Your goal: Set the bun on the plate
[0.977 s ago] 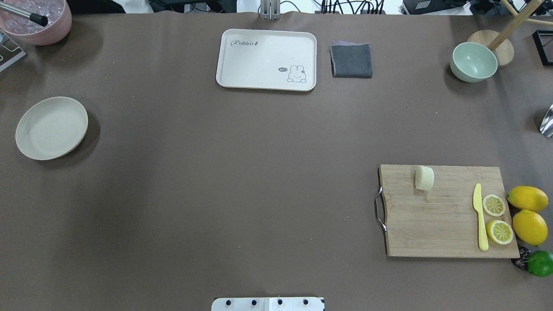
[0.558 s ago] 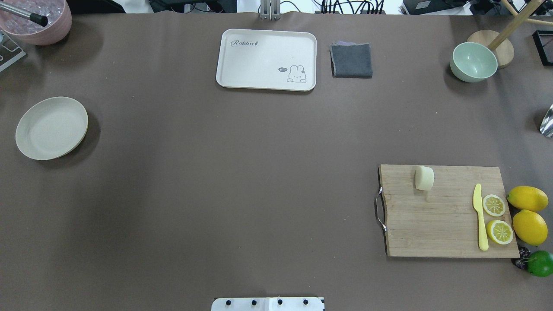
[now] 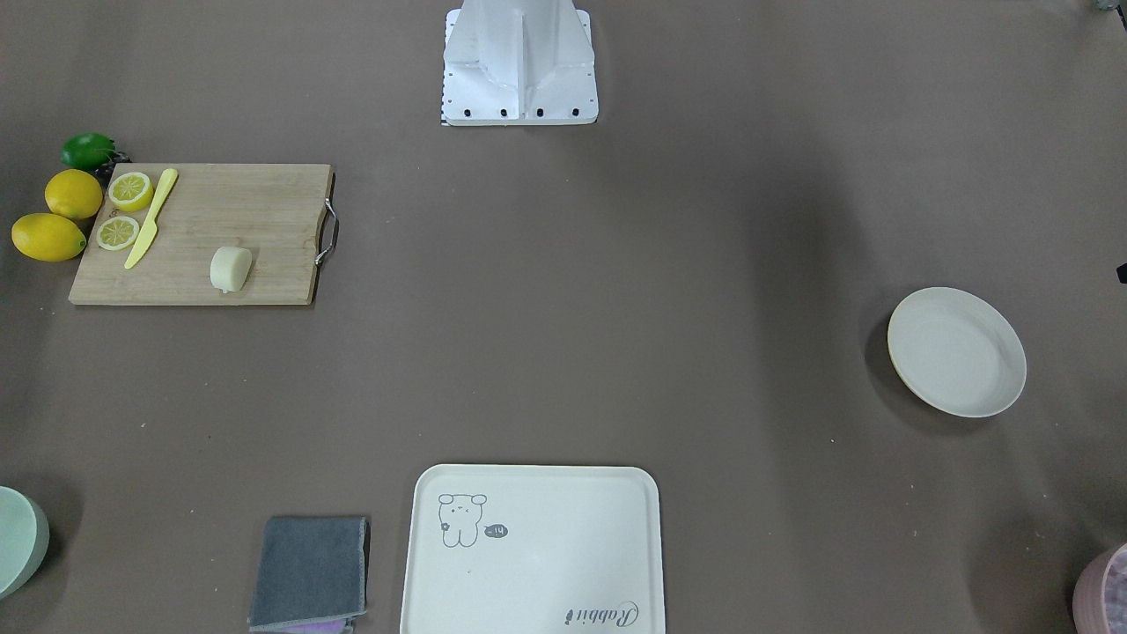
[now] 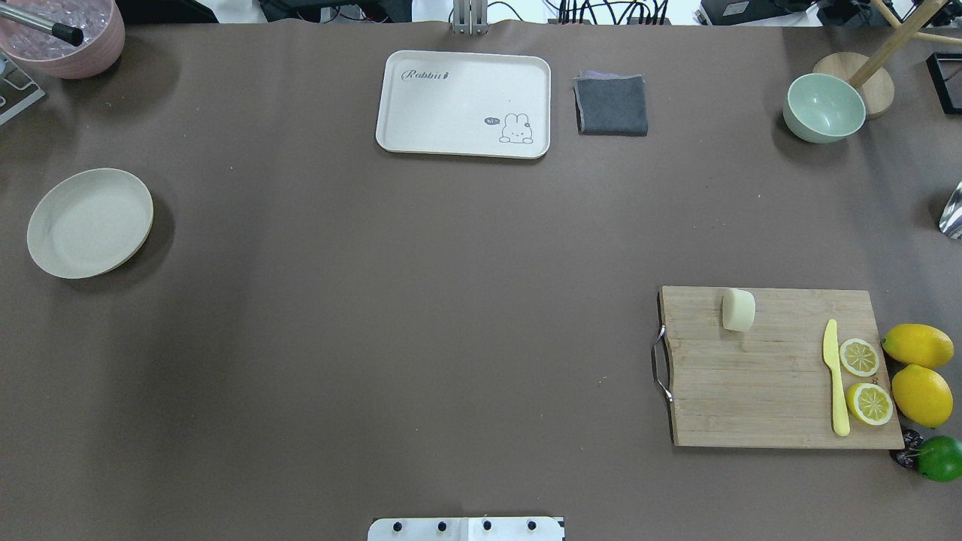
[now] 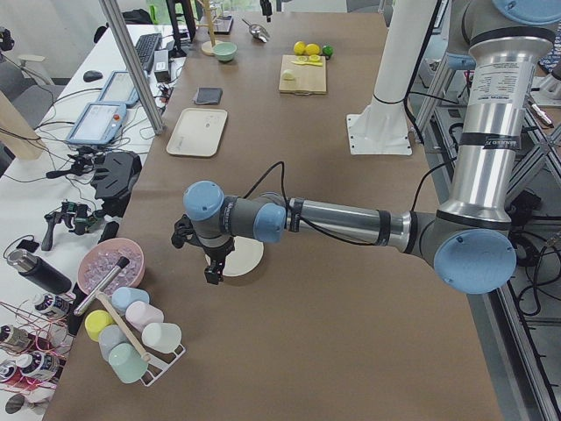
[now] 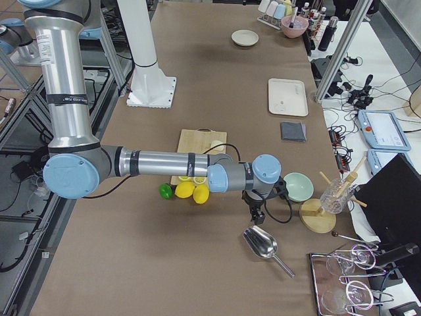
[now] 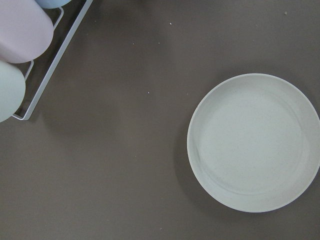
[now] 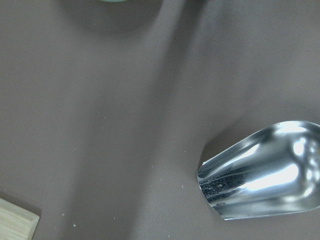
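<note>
I need to move my left gripper to the cream plate next and close it on the plate's rim (image 3: 1021, 350) (image 7: 189, 142), on the side farthest from the cutting board.
The pale cream bun (image 4: 738, 309) lies on its side on a wooden cutting board (image 4: 774, 383) at the right of the table, also seen in the front view (image 3: 231, 269). The round cream plate (image 4: 90, 222) sits empty at the far left, and it fills the right half of the left wrist view (image 7: 255, 142). My left gripper (image 5: 213, 267) hangs over the table's left end beside the plate (image 5: 248, 260). My right gripper (image 6: 256, 214) hangs over the table's right end, above the metal scoop. Both show only in side views, so I cannot tell their state.
Two lemon slices (image 4: 864, 379) and a yellow knife (image 4: 834, 379) lie on the board, two lemons (image 4: 918, 372) and a lime (image 4: 939, 458) beside it. A rabbit tray (image 4: 464, 104), grey cloth (image 4: 612, 104) and green bowl (image 4: 824, 107) line the far edge. A metal scoop (image 8: 265, 175) lies below the right wrist.
</note>
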You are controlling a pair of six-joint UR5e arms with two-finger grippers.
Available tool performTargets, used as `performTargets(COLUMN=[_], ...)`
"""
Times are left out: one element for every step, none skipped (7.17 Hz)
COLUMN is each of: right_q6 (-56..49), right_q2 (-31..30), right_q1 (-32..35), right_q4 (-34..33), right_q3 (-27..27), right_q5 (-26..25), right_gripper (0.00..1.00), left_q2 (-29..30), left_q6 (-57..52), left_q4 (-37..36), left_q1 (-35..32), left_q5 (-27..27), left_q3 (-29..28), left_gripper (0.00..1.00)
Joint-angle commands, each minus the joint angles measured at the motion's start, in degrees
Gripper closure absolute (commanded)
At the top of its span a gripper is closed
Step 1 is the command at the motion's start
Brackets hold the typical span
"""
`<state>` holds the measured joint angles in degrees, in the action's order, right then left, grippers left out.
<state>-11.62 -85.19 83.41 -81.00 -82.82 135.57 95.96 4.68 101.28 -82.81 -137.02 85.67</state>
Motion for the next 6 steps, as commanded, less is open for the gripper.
performTargets(right_q6=[0.3,0.3,0.3,0.3,0.3,0.3], right_q2=[-2.8,-3.1,-3.1,-3.1,-3.1,-3.0], right_q1=[0.0,0.0,0.0,0.0,0.0,0.0], right_q4=[7.0,7.0,7.1,7.1,7.1,7.2], right_q3=[0.4,0.7,0.6,0.4,0.6,0.6], right_q5=[0.2,2.4,3.1,3.2,3.2,3.2], right_gripper=[0.0,0.0,0.0,0.0,0.0,0.0], left_q2=[1.4,2.6,2.6,2.7,2.9,3.0], left_q6=[14.9,19.6,19.7,19.7,19.7,19.9], left_q4=[11.7,12.1,12.3,15.7,19.3,19.6], left_q1=[5.5,8.4,9.8,10.1,11.2,11.3], left_q5=[0.1,0.2,0.3,0.5,2.2,2.3], left_q3=[-6.6,-7.6,-8.5,-11.7,-14.9,-15.1], left_gripper=[0.03,0.03,0.03,0.07,0.08,0.15])
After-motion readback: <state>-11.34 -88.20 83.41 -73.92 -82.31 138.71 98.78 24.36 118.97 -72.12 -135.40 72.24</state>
